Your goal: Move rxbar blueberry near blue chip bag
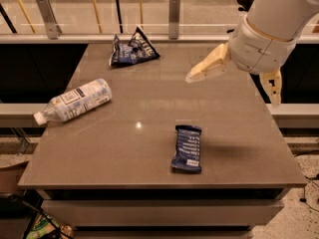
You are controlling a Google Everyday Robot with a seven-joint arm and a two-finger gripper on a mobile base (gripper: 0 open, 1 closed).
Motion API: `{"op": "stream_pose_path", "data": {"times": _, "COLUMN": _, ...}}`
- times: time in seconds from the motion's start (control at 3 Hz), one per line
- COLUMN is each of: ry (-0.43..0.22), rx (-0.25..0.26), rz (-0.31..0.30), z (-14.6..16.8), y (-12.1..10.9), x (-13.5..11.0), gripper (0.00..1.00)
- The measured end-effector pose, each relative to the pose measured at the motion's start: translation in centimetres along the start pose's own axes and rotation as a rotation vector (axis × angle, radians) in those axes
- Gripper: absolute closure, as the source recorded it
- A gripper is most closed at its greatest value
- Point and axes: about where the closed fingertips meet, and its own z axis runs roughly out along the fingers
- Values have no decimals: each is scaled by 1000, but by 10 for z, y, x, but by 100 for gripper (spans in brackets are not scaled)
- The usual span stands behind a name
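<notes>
The robot's gripper needs to close on the far end (188, 134) of the rxbar blueberry, away from the front edge of the grey table.
The rxbar blueberry (187, 148) lies flat on the grey table (149, 108), near the front edge, right of centre. The blue chip bag (131, 49) lies wrinkled at the table's far edge, left of centre. My gripper (234, 83) hangs above the right side of the table, well above and behind the bar. Its two cream fingers are spread wide: one finger (207, 68) points left, the other finger (273, 86) points down at the right edge. It holds nothing.
A clear plastic water bottle (73, 101) with a white label lies on its side at the table's left edge. A railing with glass panels (99, 14) runs behind the table. The table top ends at the front and right.
</notes>
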Motion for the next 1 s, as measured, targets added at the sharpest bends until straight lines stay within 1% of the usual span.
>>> {"op": "stream_pose_path", "data": {"times": 0.33, "ry": 0, "rx": -30, "rz": 17, "z": 0, "y": -3, "x": 1, "gripper": 0}}
{"op": "stream_pose_path", "data": {"times": 0.67, "ry": -31, "rx": -52, "rz": 37, "z": 12, "y": -5, "x": -9, "gripper": 0}}
{"op": "stream_pose_path", "data": {"times": 1.0, "ry": -67, "rx": -71, "rz": 48, "z": 29, "y": -7, "x": -24, "gripper": 0}}
